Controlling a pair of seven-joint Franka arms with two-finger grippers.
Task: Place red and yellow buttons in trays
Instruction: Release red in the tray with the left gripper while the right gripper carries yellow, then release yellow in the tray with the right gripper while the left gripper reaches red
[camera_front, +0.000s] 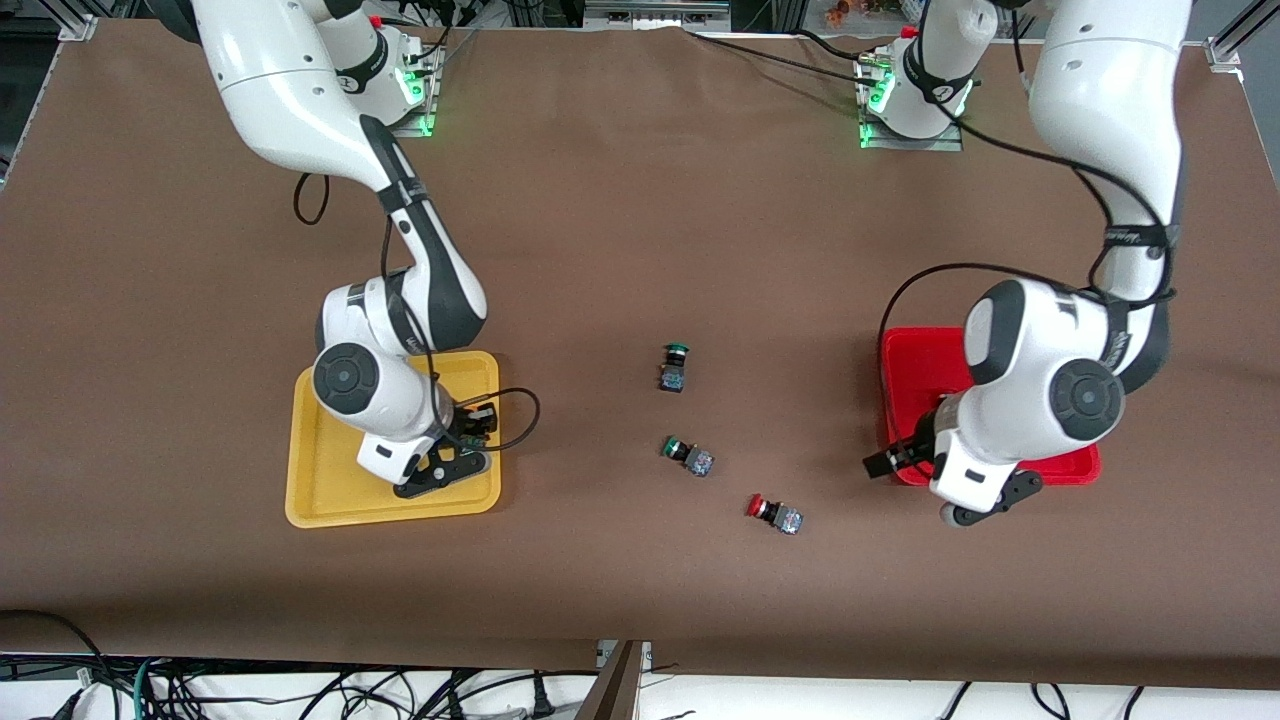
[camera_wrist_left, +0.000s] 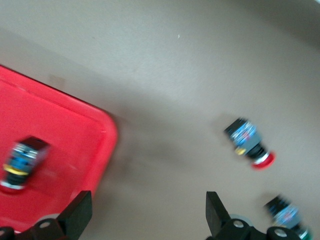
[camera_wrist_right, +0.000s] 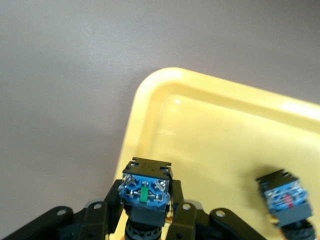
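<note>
Next, my left gripper goes to the red-capped button on the table and closes on its black middle (camera_front: 771, 511) (camera_wrist_left: 255, 150), between cap and blue body.
My right gripper (camera_front: 418, 468) is over the yellow tray (camera_front: 330, 490), shut on a blue-bodied button (camera_wrist_right: 145, 192) whose cap is hidden. It holds the button just inside a corner of the yellow tray (camera_wrist_right: 150, 100). Another button (camera_wrist_right: 286, 199) lies in that tray. My left gripper (camera_front: 940, 500) is open and empty over the table, beside a corner of the red tray (camera_front: 920, 360). One button (camera_wrist_left: 22, 162) lies in the red tray (camera_wrist_left: 75, 130). A red-capped button (camera_front: 773, 513) lies on the table and also shows in the left wrist view (camera_wrist_left: 250, 142).
Two green-capped buttons lie mid-table: one (camera_front: 675, 368) farther from the front camera, one (camera_front: 687, 453) close to the red-capped one. The latter also shows in the left wrist view (camera_wrist_left: 287, 217). Cables hang off the table's front edge.
</note>
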